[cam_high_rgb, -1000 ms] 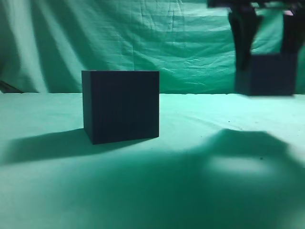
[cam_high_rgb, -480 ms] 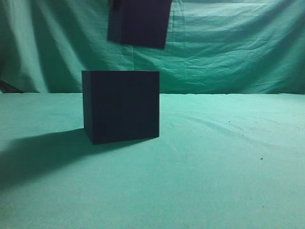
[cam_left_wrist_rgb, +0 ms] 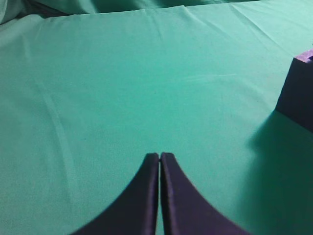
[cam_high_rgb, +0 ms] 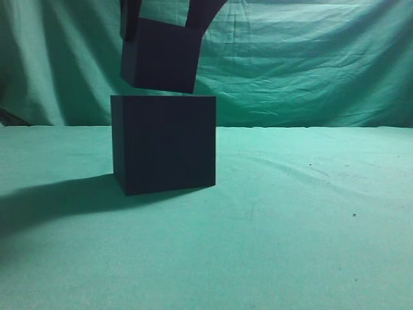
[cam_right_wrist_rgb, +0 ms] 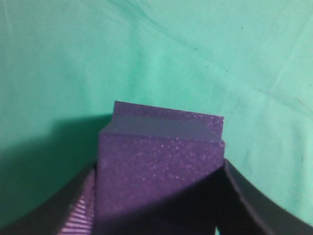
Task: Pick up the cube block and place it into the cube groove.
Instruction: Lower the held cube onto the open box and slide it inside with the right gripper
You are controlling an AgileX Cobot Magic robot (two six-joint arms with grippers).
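The cube block, now tilted just above the groove's top, will be let go by my right gripper down inside the top rim of the near-black cube groove [cam_high_rgb: 171,99] [cam_right_wrist_rgb: 165,154].
The cube groove [cam_high_rgb: 164,143] is a near-black box standing on the green cloth left of centre. My right gripper [cam_high_rgb: 161,16] reaches across from the top and is shut on the cube block [cam_high_rgb: 160,55], holding it slightly tilted just above the groove's top. In the right wrist view the speckled purple block [cam_right_wrist_rgb: 159,171] fills the space between the fingers [cam_right_wrist_rgb: 159,196], with the groove's far rim [cam_right_wrist_rgb: 166,115] showing just beyond it. My left gripper [cam_left_wrist_rgb: 160,156] is shut and empty above bare cloth; the groove's corner [cam_left_wrist_rgb: 298,90] shows at its right edge.
A green cloth [cam_high_rgb: 303,219] covers the table, and a green drape [cam_high_rgb: 310,64] hangs behind it. A large shadow [cam_high_rgb: 51,200] lies on the cloth left of the groove.
My right gripper has carried the block from the far right to the left, then lowered it until it hangs just over the groove. The groove has not moved.
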